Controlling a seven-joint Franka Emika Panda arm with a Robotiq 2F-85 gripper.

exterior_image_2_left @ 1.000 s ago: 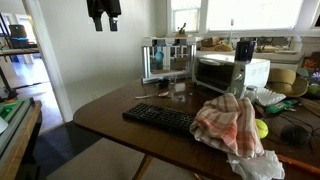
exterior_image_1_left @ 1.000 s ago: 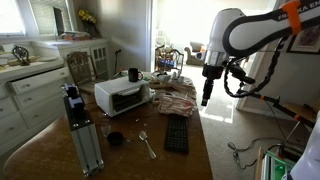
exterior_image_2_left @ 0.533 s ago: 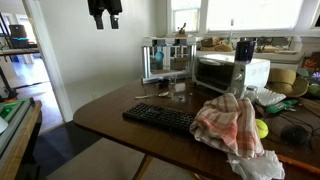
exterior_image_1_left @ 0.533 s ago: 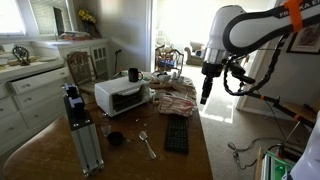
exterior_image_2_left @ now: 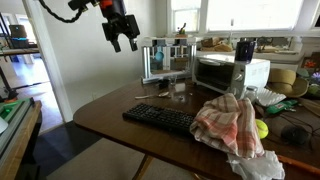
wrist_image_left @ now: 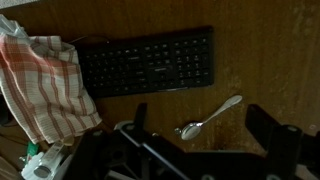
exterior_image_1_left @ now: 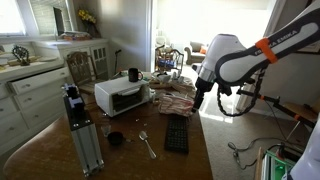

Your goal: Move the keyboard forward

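Note:
My gripper will close next over the gap point(exterior_image_1_left: 195, 132) point(wrist_image_left: 162, 17) next to the black keyboard, between the keyboard's long side and the edge of the nearby table.
The black keyboard point(exterior_image_1_left: 177, 135) lies flat on the wooden table point(exterior_image_1_left: 195, 160), next to a red-and-white checked cloth point(exterior_image_1_left: 176, 98). It also shows in the other exterior view point(exterior_image_2_left: 160, 118) and in the wrist view point(wrist_image_left: 150, 62), where the cloth point(wrist_image_left: 40, 80) covers its one end. My gripper point(exterior_image_1_left: 197, 100) hangs open and empty well above the table, also seen in an exterior view point(exterior_image_2_left: 123, 38). In the wrist view its fingers point(wrist_image_left: 205, 125) stand wide apart above a silver spoon point(wrist_image_left: 207, 119).
A white toaster oven point(exterior_image_1_left: 122, 96) with a black mug point(exterior_image_1_left: 133, 74) on it stands behind the keyboard. A metal frame with hanging utensils point(exterior_image_1_left: 80, 130) stands at the table's near corner. A small dark cup point(exterior_image_1_left: 115, 139) and the spoon point(exterior_image_1_left: 147, 144) lie beside the keyboard.
The arm has swung down and toward the table; the gripper is lower and tilted compared with before. The keyboard and other things have not moved.

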